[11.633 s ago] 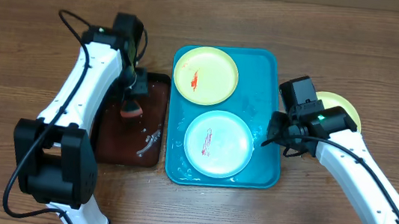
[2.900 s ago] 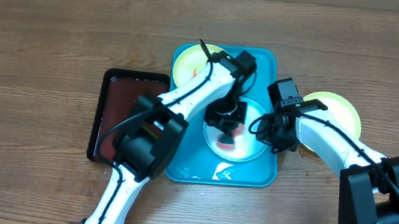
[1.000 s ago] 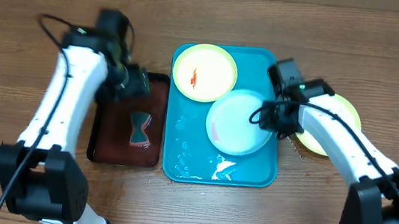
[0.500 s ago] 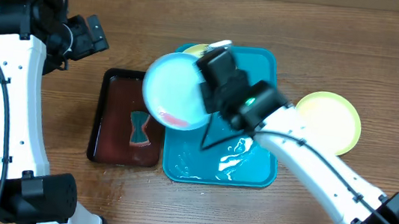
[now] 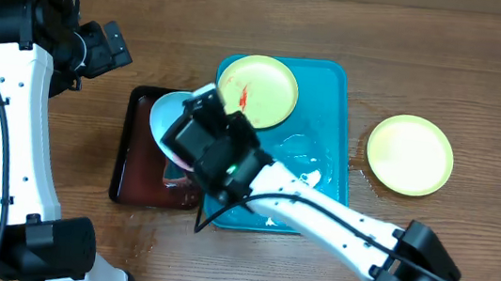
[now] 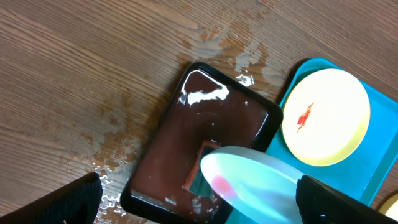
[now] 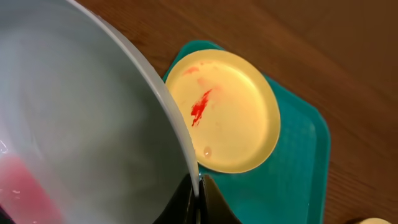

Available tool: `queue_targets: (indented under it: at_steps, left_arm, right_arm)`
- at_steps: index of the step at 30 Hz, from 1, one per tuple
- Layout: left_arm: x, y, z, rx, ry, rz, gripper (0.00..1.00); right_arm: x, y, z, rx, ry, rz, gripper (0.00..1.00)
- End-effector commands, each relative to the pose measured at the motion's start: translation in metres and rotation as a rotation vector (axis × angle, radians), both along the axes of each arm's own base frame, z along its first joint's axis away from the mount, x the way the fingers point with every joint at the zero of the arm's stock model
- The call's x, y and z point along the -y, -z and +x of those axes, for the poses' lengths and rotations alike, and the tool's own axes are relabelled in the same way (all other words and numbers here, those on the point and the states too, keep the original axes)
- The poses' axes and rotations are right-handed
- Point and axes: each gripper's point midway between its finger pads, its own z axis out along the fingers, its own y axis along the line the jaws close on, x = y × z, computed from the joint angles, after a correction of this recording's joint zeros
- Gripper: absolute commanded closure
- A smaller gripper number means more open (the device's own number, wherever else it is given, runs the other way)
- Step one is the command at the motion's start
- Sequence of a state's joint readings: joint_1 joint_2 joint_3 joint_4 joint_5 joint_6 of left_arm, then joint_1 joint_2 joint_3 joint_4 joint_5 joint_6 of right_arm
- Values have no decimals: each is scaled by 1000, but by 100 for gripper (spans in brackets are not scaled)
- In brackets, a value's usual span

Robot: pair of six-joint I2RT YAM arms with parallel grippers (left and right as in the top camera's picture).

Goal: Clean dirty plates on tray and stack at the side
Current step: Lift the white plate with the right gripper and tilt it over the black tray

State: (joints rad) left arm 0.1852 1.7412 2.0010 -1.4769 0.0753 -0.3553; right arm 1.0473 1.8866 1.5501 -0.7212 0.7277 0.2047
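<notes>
I should release the white-bluish plate from my right gripper onto the yellow plate (image 5: pixel 410 153) lying on the bare table.
My right gripper (image 7: pixel 196 200) is shut on the rim of the white-bluish plate (image 7: pixel 81 124), which it holds tilted over the dark red-brown tray (image 5: pixel 136 170). A pink smear (image 6: pixel 219 182) shows on the plate's face. From overhead the right gripper (image 5: pixel 190 157) reaches far left across the turquoise tray (image 5: pixel 333 122). A pale yellow plate with a red smear (image 5: pixel 258 91) lies at the tray's far end. A second yellow plate (image 5: pixel 410 155) lies on the table to the right. My left gripper (image 5: pixel 105 48) hangs open, high at the upper left, holding nothing.
The dark tray (image 6: pixel 211 112) holds brown liquid and a small sponge-like piece (image 6: pixel 199 175). Water drops (image 6: pixel 249 53) spot the wood around it. The turquoise tray's floor (image 5: pixel 301 156) is wet. The right arm (image 5: pixel 336 221) crosses over that tray's near half.
The right gripper has carried the white-bluish plate left and down, from above the turquoise tray to over the dark tray. The left arm has moved away to the upper left, open.
</notes>
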Motion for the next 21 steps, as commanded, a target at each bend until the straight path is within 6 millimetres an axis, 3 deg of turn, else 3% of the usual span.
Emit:
queue_targets:
  at_steps: [1,10,21]
  left_arm:
    - [-2,-12,0,35,6,11,0]
    - [-2,-12,-1,35,6,12,0]
    - [-2,-12,-1,35,6,11,0]
  right_arm:
    - [4,-45,-1,199,76,-25,96]
    - [4,-82,-23,416,145,-100,96]
    - [-3,-86,-34,435,125,-102,96]
